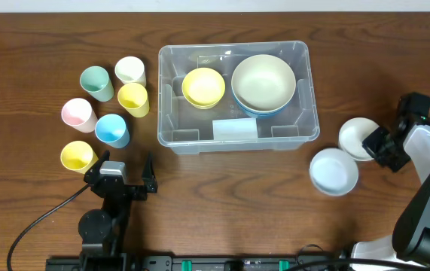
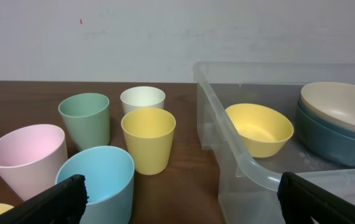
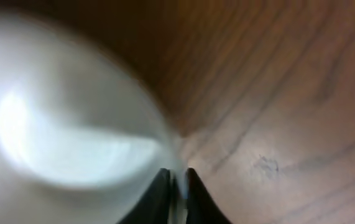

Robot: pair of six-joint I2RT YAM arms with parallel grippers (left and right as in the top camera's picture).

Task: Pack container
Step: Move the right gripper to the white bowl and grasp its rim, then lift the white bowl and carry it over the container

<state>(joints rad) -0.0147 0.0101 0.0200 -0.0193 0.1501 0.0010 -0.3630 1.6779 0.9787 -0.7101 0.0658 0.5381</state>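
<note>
The robot's right gripper should release the white bowl, which is held beside the container now, in the yellow bowl inside the clear container [image 1: 203,85].
The clear container [image 1: 167,90] stands at the middle of the table and holds a yellow bowl [image 1: 203,86] and a cream bowl [image 1: 263,81] nested in a blue one. It also shows in the left wrist view [image 2: 239,155]. My right gripper [image 1: 375,143] is shut on the rim of a white bowl [image 1: 355,135] to the right of the container. In the right wrist view its fingers [image 3: 178,186] pinch that rim, with the bowl [image 3: 59,124] blurred at the left. My left gripper [image 1: 122,175] is open and empty near the front left; the left wrist view [image 2: 183,205] shows it in front of the cups.
A second white bowl [image 1: 333,172] sits in front of the held one. Several cups stand left of the container: green [image 1: 96,82], white [image 1: 130,70], yellow [image 1: 133,98], pink [image 1: 78,114], blue [image 1: 112,129] and another yellow [image 1: 77,156].
</note>
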